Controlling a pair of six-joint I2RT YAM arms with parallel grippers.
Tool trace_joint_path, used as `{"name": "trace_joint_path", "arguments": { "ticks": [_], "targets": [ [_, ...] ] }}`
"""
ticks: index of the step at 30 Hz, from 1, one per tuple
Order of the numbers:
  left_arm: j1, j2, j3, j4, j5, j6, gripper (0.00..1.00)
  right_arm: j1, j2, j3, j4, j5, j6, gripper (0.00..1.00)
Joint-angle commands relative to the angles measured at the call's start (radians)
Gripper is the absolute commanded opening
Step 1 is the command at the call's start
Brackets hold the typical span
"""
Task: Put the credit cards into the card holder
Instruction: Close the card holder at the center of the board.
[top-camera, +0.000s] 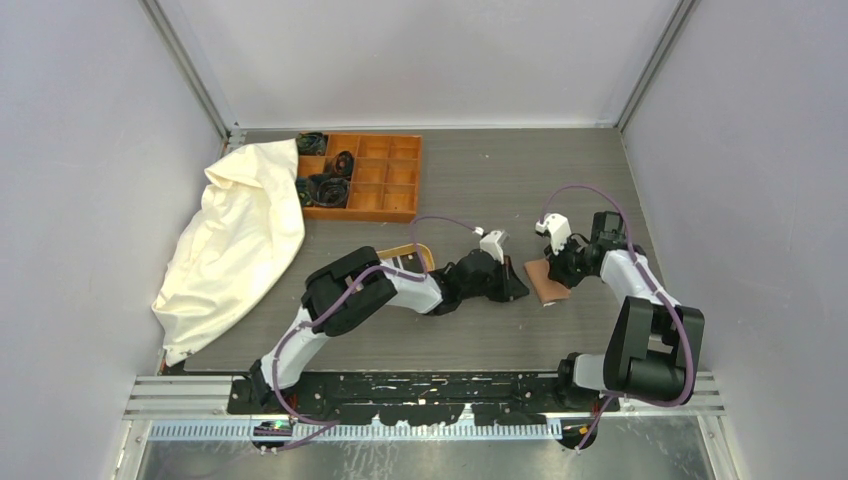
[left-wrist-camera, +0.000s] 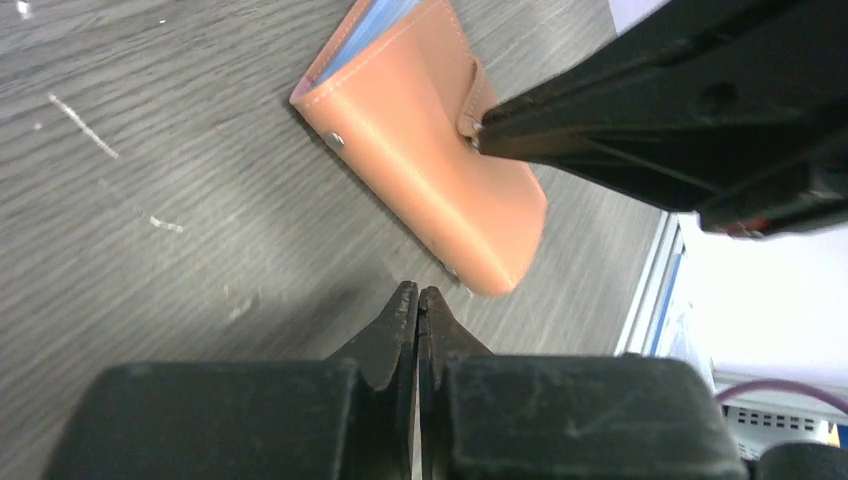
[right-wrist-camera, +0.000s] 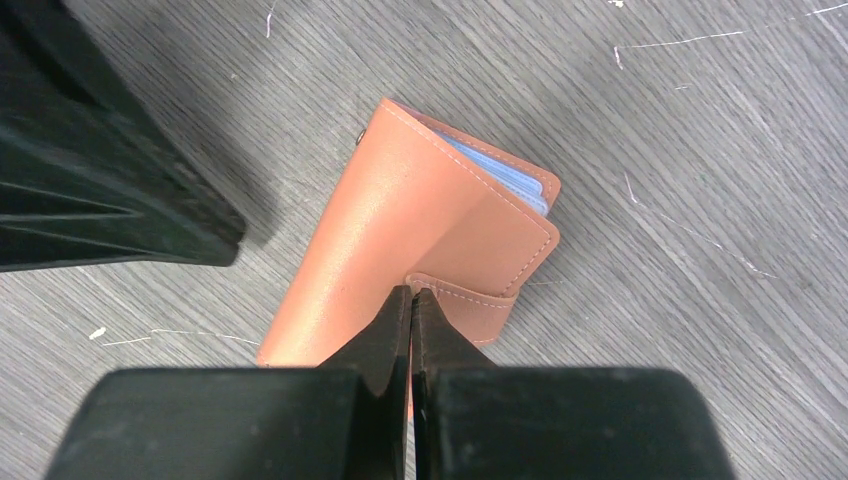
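The robot's right gripper will set the card holder down on the grey table (top-camera: 493, 269) under the left gripper, closer to the oval tray.
The card holder (top-camera: 546, 281) lies folded shut on the grey table between my two grippers. It is reddish-brown leather (right-wrist-camera: 400, 220) with a snap strap (right-wrist-camera: 470, 300) at one edge. The pale blue edge of a credit card (right-wrist-camera: 500, 170) peeks out from inside it, also seen in the left wrist view (left-wrist-camera: 372, 28). My right gripper (right-wrist-camera: 411, 293) is shut, its tips pinching the strap. My left gripper (left-wrist-camera: 418, 292) is shut with nothing in it, just off the holder's folded corner (left-wrist-camera: 500, 270).
An oval wooden tray (top-camera: 418, 250) is partly hidden under the left arm. An orange compartment box (top-camera: 365, 175) with dark items stands at the back. A crumpled white cloth (top-camera: 240, 240) covers the left side. Grey walls close in on both sides.
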Motion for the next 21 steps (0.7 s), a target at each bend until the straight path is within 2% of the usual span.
{"name": "trace_joint_path", "arguments": {
  "ticks": [1,12,21],
  "targets": [
    [0.005,-0.174,-0.074,0.038,-0.014,0.084,0.01,-0.008,0.028,-0.087,-0.104,0.132,-0.009,0.01],
    [0.001,-0.425,-0.357,0.077,-0.020,0.118,0.02,0.012,-0.079,-0.211,-0.076,0.228,-0.045,0.01],
    [-0.015,-0.503,-0.469,0.118,-0.040,0.097,0.02,0.184,0.053,-0.138,-0.105,0.320,0.048,0.00]
  ]
}}
